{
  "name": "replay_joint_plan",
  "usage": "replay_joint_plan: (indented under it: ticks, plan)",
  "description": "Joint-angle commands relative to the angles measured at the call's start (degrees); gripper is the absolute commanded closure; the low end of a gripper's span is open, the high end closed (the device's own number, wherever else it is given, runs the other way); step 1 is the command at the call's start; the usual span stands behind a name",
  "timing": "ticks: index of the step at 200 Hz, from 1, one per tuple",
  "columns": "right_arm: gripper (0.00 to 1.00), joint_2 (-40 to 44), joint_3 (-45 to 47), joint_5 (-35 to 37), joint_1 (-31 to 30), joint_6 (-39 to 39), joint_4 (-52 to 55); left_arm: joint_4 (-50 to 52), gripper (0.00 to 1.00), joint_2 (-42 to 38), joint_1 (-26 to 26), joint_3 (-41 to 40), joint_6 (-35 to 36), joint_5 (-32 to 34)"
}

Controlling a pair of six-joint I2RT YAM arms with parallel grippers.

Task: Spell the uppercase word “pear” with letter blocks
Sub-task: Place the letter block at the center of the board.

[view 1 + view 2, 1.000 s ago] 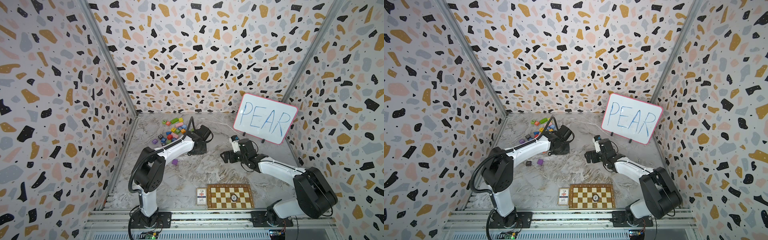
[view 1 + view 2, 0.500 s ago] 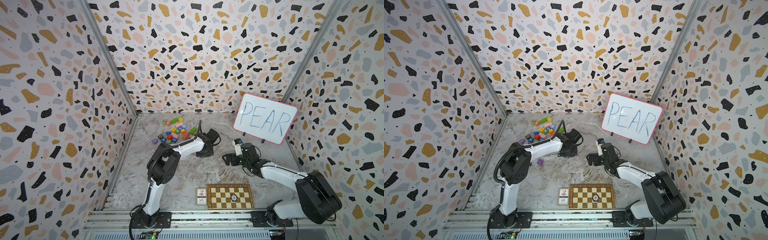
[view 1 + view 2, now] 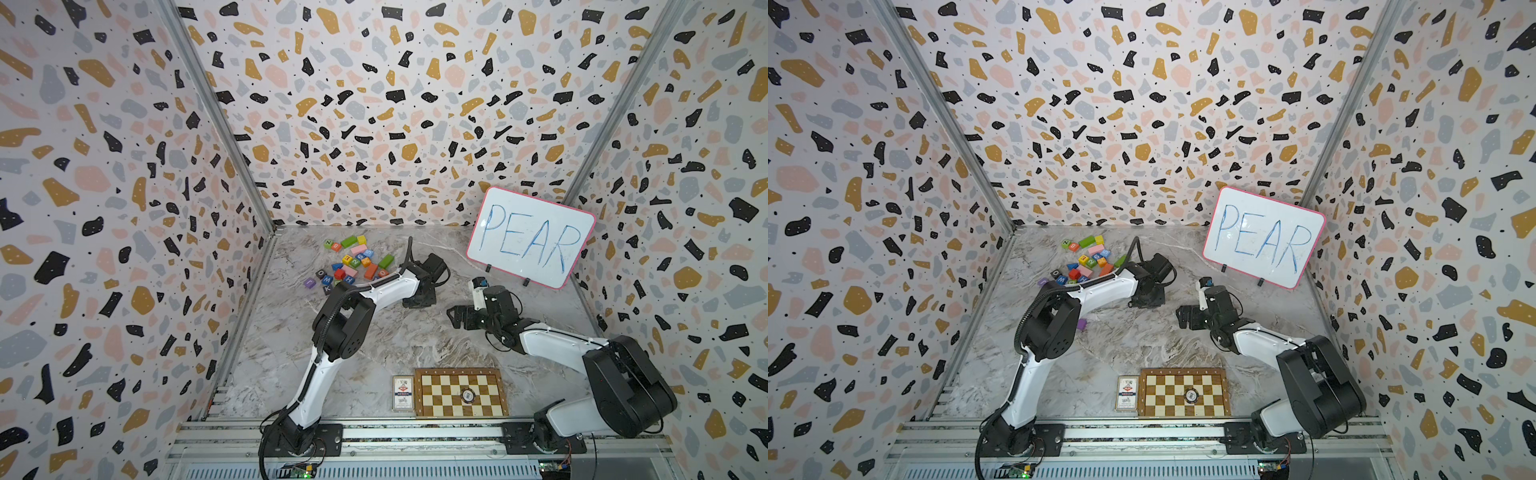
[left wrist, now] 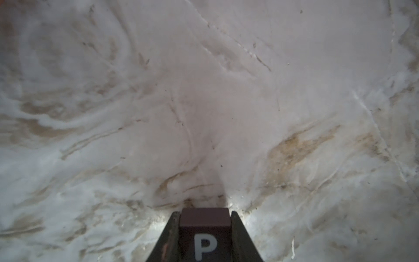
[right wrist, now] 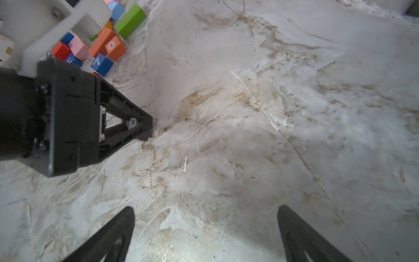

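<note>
The robot's left gripper needs to release the dark letter block on the bare marble table (image 3: 436, 299) (image 4: 290, 201) next to the robot's open right gripper.
My left gripper (image 4: 205, 214) is shut on a dark letter block with a white P (image 4: 205, 236). In the right wrist view the same block (image 5: 132, 123) sits between the left gripper's fingers (image 5: 145, 120), low over the marble table; whether it touches the table I cannot tell. In both top views the left gripper (image 3: 419, 300) (image 3: 1144, 300) hides it. The other letter blocks lie in a pile (image 3: 353, 266) at the back left, a yellow one (image 3: 347, 260) among them. My right gripper (image 5: 206, 211) (image 3: 455, 318) is open and holds nothing, right of the left gripper.
A whiteboard reading PEAR (image 3: 530, 237) leans at the back right. A chessboard (image 3: 436, 392) with a chip on it and a card box (image 3: 403, 392) lie at the front edge. A plain purple cube (image 3: 1081, 323) lies beside the left arm.
The left arm has swung right, away from the pile towards the table's middle, with the block in its gripper. The right gripper has shifted slightly and stays open.
</note>
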State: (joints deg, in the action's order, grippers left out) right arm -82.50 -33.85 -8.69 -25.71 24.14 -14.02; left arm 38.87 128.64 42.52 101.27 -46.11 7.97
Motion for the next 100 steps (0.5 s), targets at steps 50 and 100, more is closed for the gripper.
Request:
replay_joint_plan:
  ticks: [50,100]
  plan:
    - [0.01,-1.8,0.0,-0.1,0.3,1.5,-1.9,2.2,0.71,3.5,0.4,5.8,1.3,2.0]
    - [0.01,-1.8,1.0,0.2,0.4,1.9,-2.6,3.3,0.7,5.4,0.4,8.5,3.0,3.8]
